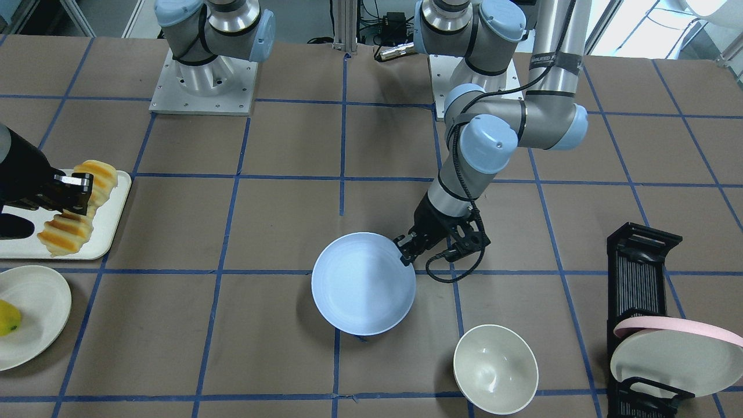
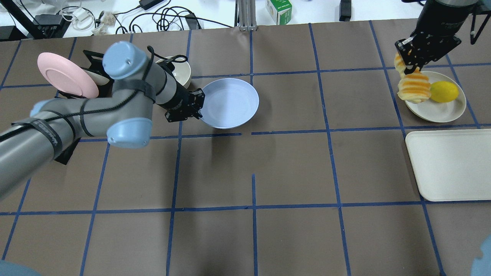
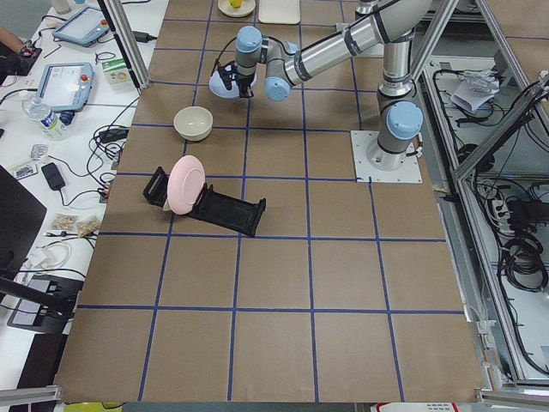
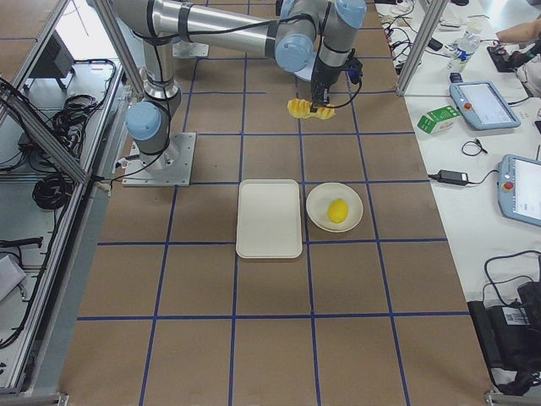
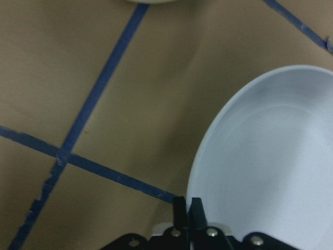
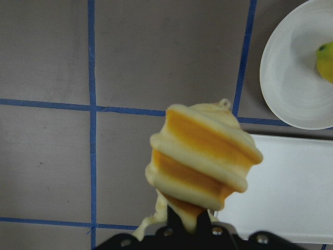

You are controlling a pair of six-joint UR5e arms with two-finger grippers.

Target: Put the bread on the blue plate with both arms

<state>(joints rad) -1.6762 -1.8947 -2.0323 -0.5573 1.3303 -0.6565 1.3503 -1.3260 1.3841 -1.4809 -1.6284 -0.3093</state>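
Observation:
Next, I release the bread from my right gripper on the part of the blue plate (image 1: 337,263) that faces the white tray.
The blue plate (image 1: 363,284) is near the table's middle, raised a little off the paper with a shadow under it. My left gripper (image 1: 404,251) is shut on its rim, which the left wrist view (image 5: 270,156) shows between the pinched fingertips (image 5: 193,205). In the overhead view the plate (image 2: 229,102) is left of centre with the left gripper (image 2: 198,107) at its edge. My right gripper (image 2: 410,63) is shut on the bread (image 2: 413,87), a ridged golden loaf that hangs in the air. The bread (image 6: 203,156) fills the right wrist view. It also shows in the front view (image 1: 67,232).
A white tray (image 2: 448,165) lies on the robot's right, below the bread in the front view. Beside it is a white plate (image 2: 437,111) with a yellow-green fruit (image 2: 444,92). A white bowl (image 1: 495,368) and a black rack (image 1: 644,273) with a pink plate (image 2: 65,74) stand in front of the left arm.

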